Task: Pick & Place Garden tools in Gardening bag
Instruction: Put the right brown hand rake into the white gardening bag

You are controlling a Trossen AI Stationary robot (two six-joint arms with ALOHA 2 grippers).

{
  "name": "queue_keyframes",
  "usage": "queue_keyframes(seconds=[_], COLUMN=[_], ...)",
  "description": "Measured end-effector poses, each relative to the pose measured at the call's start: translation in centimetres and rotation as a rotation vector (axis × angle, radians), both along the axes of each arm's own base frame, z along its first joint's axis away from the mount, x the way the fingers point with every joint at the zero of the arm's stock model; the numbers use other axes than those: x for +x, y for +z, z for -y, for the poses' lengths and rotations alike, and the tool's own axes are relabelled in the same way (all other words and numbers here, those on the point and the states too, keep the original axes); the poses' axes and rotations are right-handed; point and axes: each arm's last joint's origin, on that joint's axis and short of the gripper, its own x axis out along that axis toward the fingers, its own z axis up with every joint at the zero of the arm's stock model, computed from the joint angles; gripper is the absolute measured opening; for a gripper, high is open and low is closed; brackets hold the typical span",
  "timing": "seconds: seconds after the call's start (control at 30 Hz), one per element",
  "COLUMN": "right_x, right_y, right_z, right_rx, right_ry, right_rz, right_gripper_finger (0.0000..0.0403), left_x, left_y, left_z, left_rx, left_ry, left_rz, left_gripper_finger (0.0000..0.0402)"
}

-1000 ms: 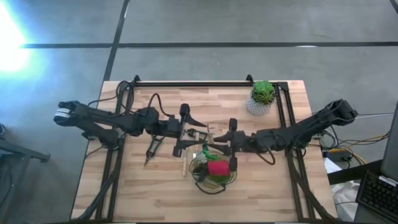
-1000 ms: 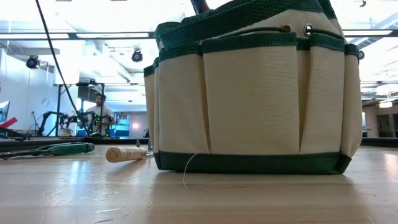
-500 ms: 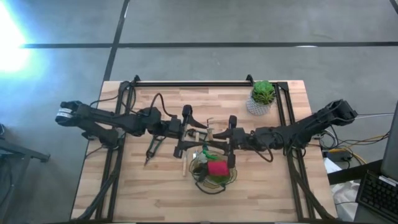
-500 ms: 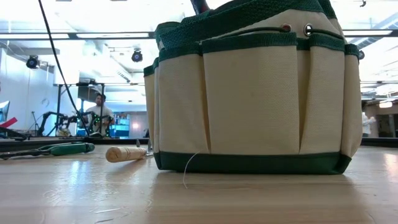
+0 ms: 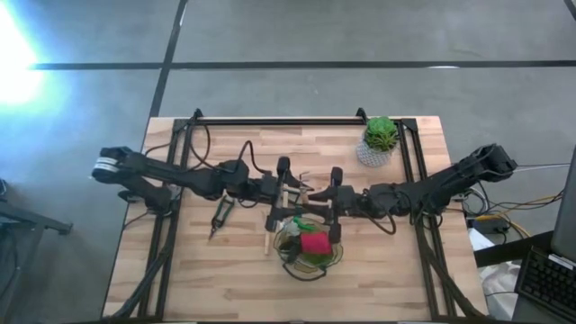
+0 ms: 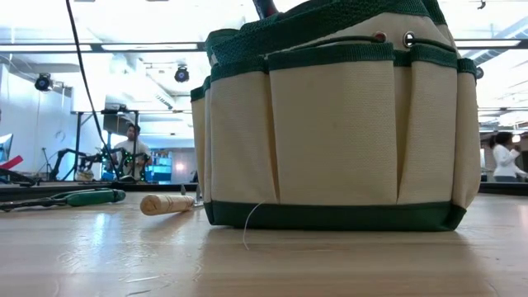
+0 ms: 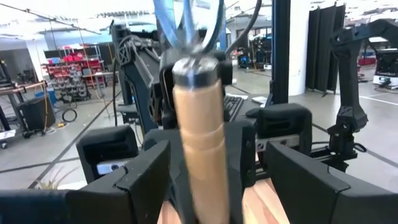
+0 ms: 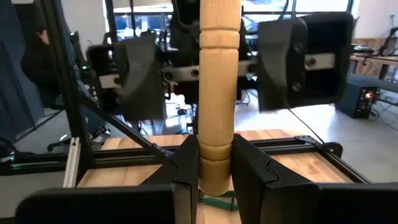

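Note:
The lower end of the tool's handle is pinched in my right gripper, so my left gripper will hold the tool while my right gripper takes it just below the tool's pronged head (image 7: 198, 93).
My right gripper (image 8: 214, 177) holds a wooden-handled garden tool (image 8: 219, 93) upright above the table, just beyond the gardening bag (image 5: 309, 247). The tool's metal pronged head (image 7: 186, 25) is at the top. My left gripper (image 7: 217, 186) is open. It faces the right gripper, with one finger on each side of the handle (image 7: 199, 149), not touching it. The khaki bag with dark green trim (image 6: 334, 124) stands on the table with a red item (image 5: 315, 243) inside. My right gripper pinches the lower end of the wooden handle (image 8: 214, 163) between its two fingers (image 8: 186, 168). The fingers lie level, come from the table's right side and cross the handle. The tool stands upright, head up, lifted clear of the table.
Green-handled pruners (image 5: 220, 216) (image 6: 82, 197) and another wooden-handled tool (image 5: 267, 238) (image 6: 165, 203) lie on the table left of the bag. A potted plant (image 5: 380, 139) stands at the far right. People (image 6: 129, 148) move in the room beyond the table.
My left gripper has moved toward the table's right, toward the right gripper. Its open fingers now stand around the held tool's handle. The tool has stayed where it was.

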Motion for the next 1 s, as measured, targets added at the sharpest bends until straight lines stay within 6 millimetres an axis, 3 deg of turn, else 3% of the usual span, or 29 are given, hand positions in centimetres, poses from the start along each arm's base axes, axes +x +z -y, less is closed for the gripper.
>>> queue_keyframes(seconds=[0.2, 0.37, 0.7, 0.87, 1.0], right_x=[0.09, 0.10, 0.10, 0.10, -0.04], right_y=[-0.14, -0.19, -0.22, -0.24, -0.14], right_z=[-0.07, -0.14, -0.18, -0.20, -0.16], right_rx=[-0.002, -0.003, -0.016, -0.016, 0.015], right_ry=[0.010, 0.015, 0.032, 0.038, 0.041], right_rz=[-0.005, -0.008, -0.010, -0.011, -0.013], right_gripper_finger=[0.0051, 0.0051, 0.0051, 0.0053, 0.0108], left_x=[0.17, 0.16, 0.13, 0.09, -0.14], left_y=[-0.22, -0.18, -0.18, -0.22, -0.34], left_z=[-0.02, -0.01, -0.01, -0.02, -0.05], left_rx=[-0.014, -0.015, -0.045, -0.048, -0.028], left_ry=[0.000, 0.000, -0.007, -0.005, -0.002], left_rz=[-0.009, -0.006, -0.016, -0.027, -0.067], left_gripper_finger=[0.0259, 0.0228, 0.0065, 0.0065, 0.0065])
